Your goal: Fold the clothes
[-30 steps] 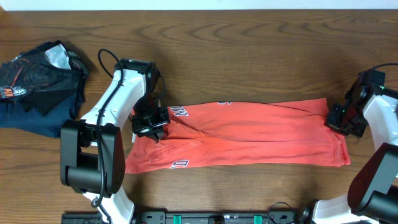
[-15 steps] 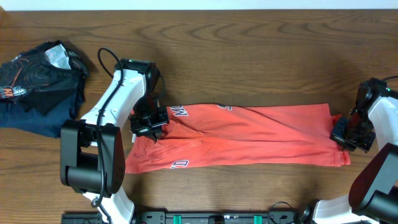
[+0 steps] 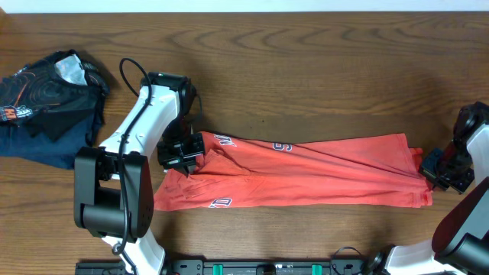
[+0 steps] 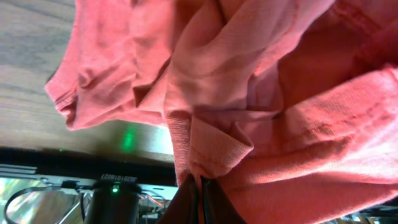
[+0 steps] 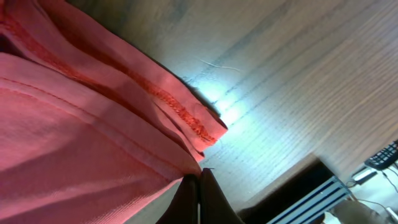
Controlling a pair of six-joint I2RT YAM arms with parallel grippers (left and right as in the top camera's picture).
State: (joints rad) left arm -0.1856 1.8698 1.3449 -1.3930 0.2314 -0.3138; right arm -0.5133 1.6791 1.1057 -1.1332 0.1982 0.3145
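Next, my left gripper lets go of the shirt's collar end on the table, just inside the shirt's left corner (image 3: 174, 182) (image 4: 115, 78) nearest my base.
The clothes, a coral-red T-shirt (image 3: 306, 172), lie across the table as a long folded strip, with white lettering (image 3: 223, 140) showing near the left end. My left gripper (image 3: 187, 156) is at that left end, shut on a bunched fold of the shirt (image 4: 211, 149), and its jaws (image 4: 200, 186) are pressed together on the cloth. At the right end my right gripper (image 3: 441, 169) is shut on the hemmed edge of the shirt (image 5: 74, 137), with its fingertips (image 5: 199, 186) closed at the fabric's corner above the wooden table (image 5: 292, 81).
A dark navy garment (image 3: 46, 99) lies crumpled at the back left of the table. The arm bases (image 3: 114, 206) stand along the front edge, left and right. Bare wood (image 3: 306, 69) lies behind the shirt.
My right gripper has moved toward the front and right, drawing the shirt's far edge down over the near part. The left gripper has shifted slightly, still gripping the cloth.
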